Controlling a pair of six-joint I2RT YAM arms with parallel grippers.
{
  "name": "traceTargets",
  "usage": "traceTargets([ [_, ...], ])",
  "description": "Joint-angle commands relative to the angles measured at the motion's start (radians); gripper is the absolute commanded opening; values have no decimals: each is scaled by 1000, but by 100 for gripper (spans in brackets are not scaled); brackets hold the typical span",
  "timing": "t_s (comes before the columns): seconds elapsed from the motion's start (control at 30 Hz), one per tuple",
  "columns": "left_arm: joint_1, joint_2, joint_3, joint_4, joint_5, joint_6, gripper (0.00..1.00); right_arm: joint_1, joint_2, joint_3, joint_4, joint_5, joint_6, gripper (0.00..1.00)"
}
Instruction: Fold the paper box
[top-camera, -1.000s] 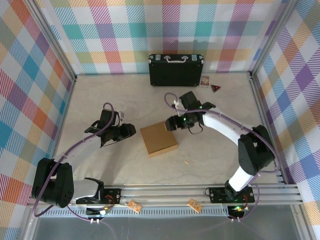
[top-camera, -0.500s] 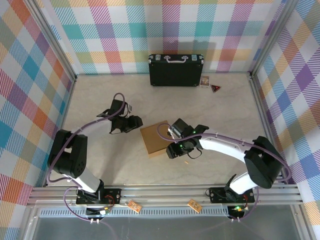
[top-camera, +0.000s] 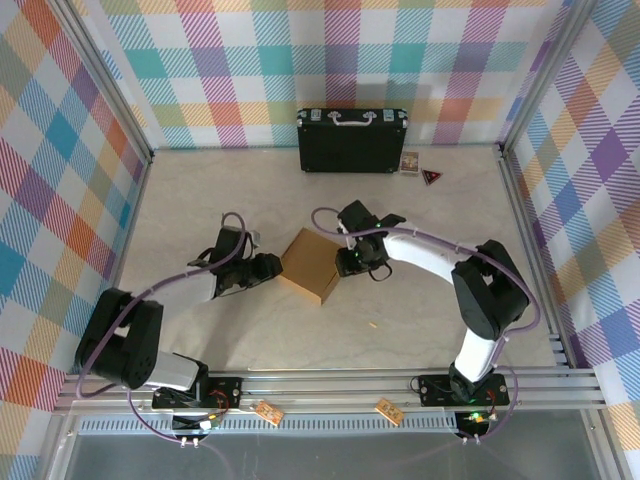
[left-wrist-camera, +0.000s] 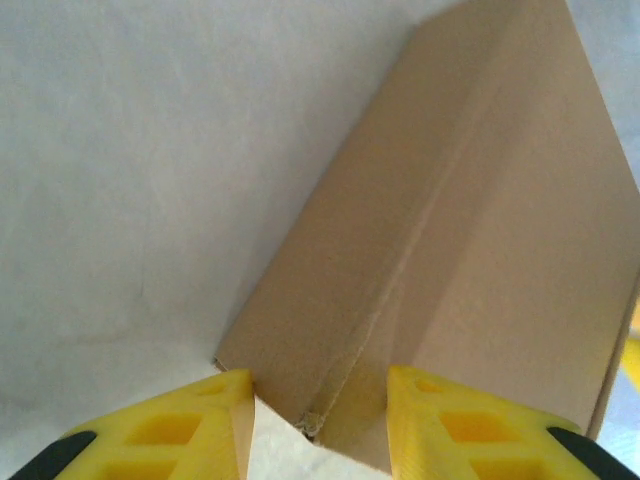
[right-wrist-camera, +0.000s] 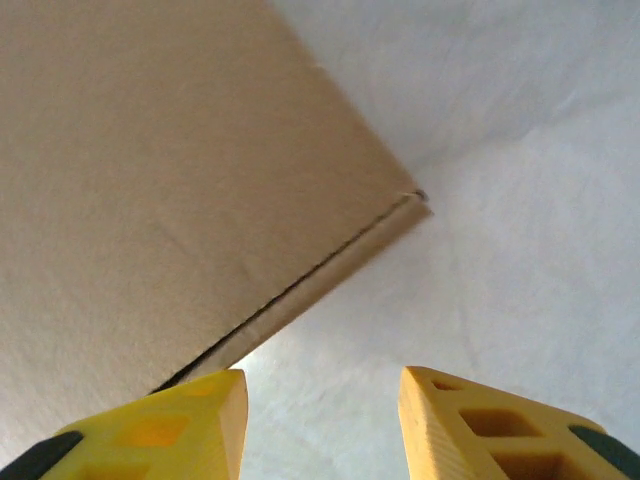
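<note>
The paper box is lying crooked with its corner at my left gripper, so this gripper should take a new grip farther along the box's side (left-wrist-camera: 335, 260) while my right gripper turns the box square.
The paper box (top-camera: 310, 265) is a small, shallow brown cardboard box, folded shut and turned like a diamond at the table's middle. My left gripper (top-camera: 268, 268) sits at its left corner. In the left wrist view the box (left-wrist-camera: 440, 230) fills the right half, and its near corner pokes between the yellow fingertips (left-wrist-camera: 235, 415) of the left gripper (left-wrist-camera: 318, 425), which is open with table showing beside the corner. My right gripper (top-camera: 350, 262) is at the box's right side. It (right-wrist-camera: 322, 420) is open over bare table, with the box's edge (right-wrist-camera: 300, 290) just above its left fingertip.
A black hard case with a silver handle (top-camera: 352, 140) stands against the back wall. A small card (top-camera: 410, 162) and a dark triangle (top-camera: 431, 177) lie to its right. A tiny scrap (top-camera: 373, 324) lies on the table in front of the box. Aluminium rails (top-camera: 525, 215) border the table.
The box has turned to a diamond and slid slightly back-left. The right gripper went from the box's near right corner up to its right side, jaws narrowing. The left gripper dropped to the left corner.
</note>
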Motion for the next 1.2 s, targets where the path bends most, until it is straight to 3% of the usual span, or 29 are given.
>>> traceTargets([
  [0.0, -26, -99, -73, -118, -25, -27, 39, -25, 12, 52, 31, -79, -101, 46],
  [0.2, -25, -289, 54, -442, -222, 46, 50, -24, -150, -66, 83, -86, -272, 60],
  [0.33, -25, -223, 153, -495, -201, 78, 52, 1, -250, -141, 65, -134, -422, 65],
  [0.43, -24, -126, 204, -495, -175, 89, 48, 68, -300, -190, 63, -111, -439, 69],
  [0.57, -26, -58, 200, -446, -161, 90, 46, 158, -287, -241, 75, -153, -356, 67],
  [0.87, -28, 42, 166, -340, -90, 84, 46, 306, -106, -223, 111, -23, -308, 59],
  [1.17, -29, 117, 217, -345, -63, 104, 43, 315, -37, -180, 159, 76, -416, 50],
])
